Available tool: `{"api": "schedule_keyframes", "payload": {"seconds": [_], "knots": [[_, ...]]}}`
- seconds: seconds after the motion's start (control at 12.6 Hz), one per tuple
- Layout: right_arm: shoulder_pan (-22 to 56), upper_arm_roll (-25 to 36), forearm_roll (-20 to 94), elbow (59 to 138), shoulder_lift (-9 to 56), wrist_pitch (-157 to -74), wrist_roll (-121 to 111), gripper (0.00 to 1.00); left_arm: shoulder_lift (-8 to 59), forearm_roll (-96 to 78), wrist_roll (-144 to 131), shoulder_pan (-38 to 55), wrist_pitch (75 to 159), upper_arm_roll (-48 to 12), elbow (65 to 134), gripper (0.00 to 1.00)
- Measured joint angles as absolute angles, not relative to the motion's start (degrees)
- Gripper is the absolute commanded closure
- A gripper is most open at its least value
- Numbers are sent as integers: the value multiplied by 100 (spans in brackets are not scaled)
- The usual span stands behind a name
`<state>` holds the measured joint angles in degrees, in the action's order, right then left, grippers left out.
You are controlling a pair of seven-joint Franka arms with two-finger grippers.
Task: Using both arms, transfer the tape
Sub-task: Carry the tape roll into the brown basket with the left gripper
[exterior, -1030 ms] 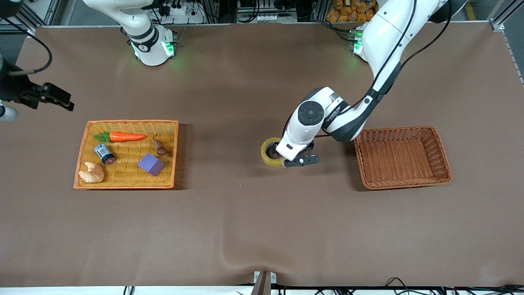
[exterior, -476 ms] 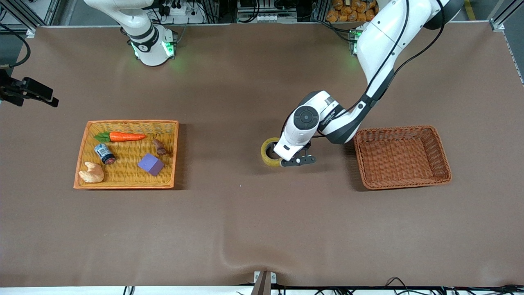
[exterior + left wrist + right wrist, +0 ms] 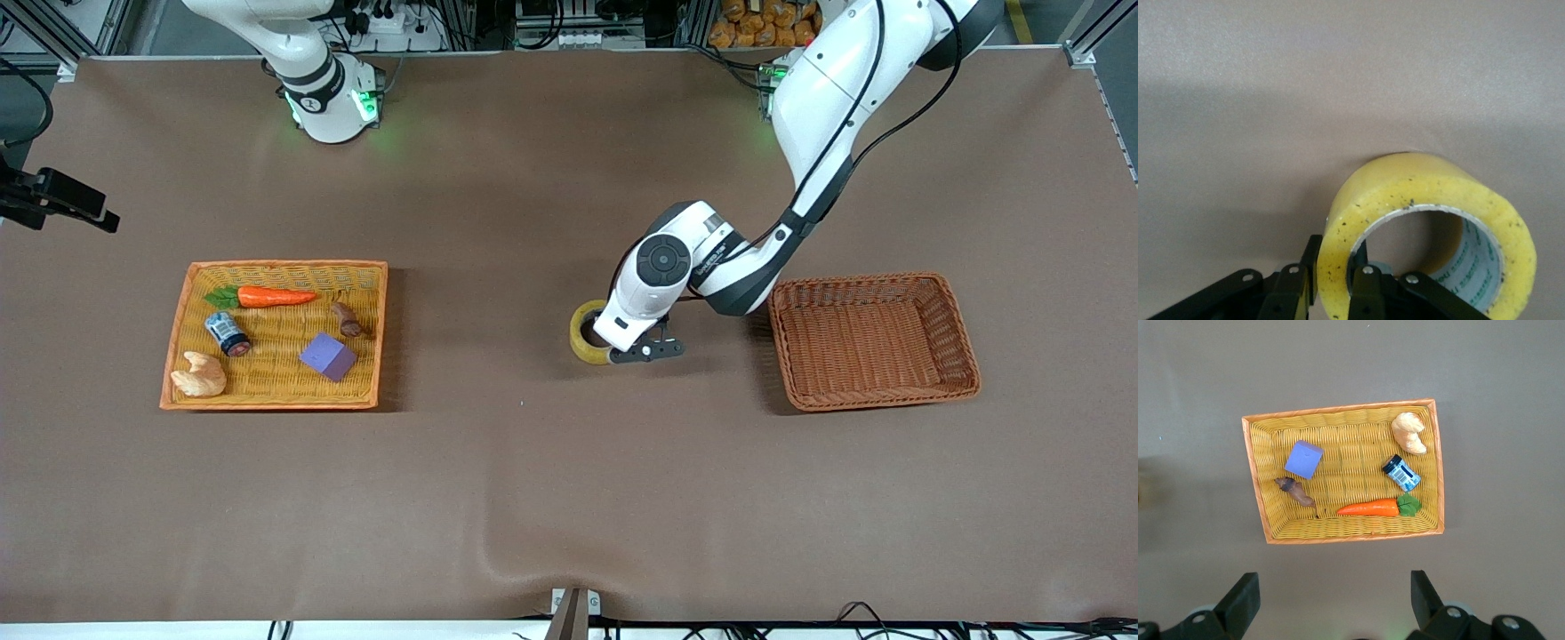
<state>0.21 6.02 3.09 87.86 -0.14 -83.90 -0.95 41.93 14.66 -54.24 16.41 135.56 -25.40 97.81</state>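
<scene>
The robot's left gripper will release the tape in the middle of the empty brown basket (image 3: 877, 341).
The tape (image 3: 582, 339) is a yellowish roll lying on the brown table near the middle, beside the empty brown basket (image 3: 965, 373). My left gripper (image 3: 612, 347) is down at the roll, mostly hidden under its white wrist. In the left wrist view the tape (image 3: 1418, 187) is at the lower right, and my left gripper (image 3: 1337, 267) has one finger inside the core and one outside, shut on the roll's wall. My right gripper (image 3: 67, 203) hangs high over the table edge at the right arm's end. It (image 3: 1331, 600) is open and empty.
An orange-rimmed wicker tray (image 3: 277, 265) toward the right arm's end holds a carrot (image 3: 271, 297), a purple block (image 3: 327, 356), a small jar (image 3: 228, 332), a croissant (image 3: 199, 375) and a brown piece (image 3: 348, 320). The tray also shows in the right wrist view (image 3: 1338, 410).
My left arm has shifted slightly toward the tape and settled its fingers over the roll's wall. My right gripper has drawn back toward the table's end.
</scene>
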Motion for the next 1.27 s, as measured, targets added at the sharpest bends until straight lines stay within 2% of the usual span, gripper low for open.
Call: {"api": "schedule_keyframes", "payload": {"seconds": [0.24,0.55,0.87,1.27], "knots": [[21,598,309,8771,-14,-8398,-94,0,4011,1471,-5424,1530,13478,-2526,9681,100],[20,602,302,8766,-14,-8399,-98,0,3024,1494,-5271,846,12342,-2529,9611,100],[20,605,301,8766,-14,-8398,-98,0,2550,1475,-4764,323,11986,-2558,9653,100],[21,578,302,8765,-14,-8396,-99,0,2399,1368,-2480,-1325,11545,-2933,9994,100]]}}
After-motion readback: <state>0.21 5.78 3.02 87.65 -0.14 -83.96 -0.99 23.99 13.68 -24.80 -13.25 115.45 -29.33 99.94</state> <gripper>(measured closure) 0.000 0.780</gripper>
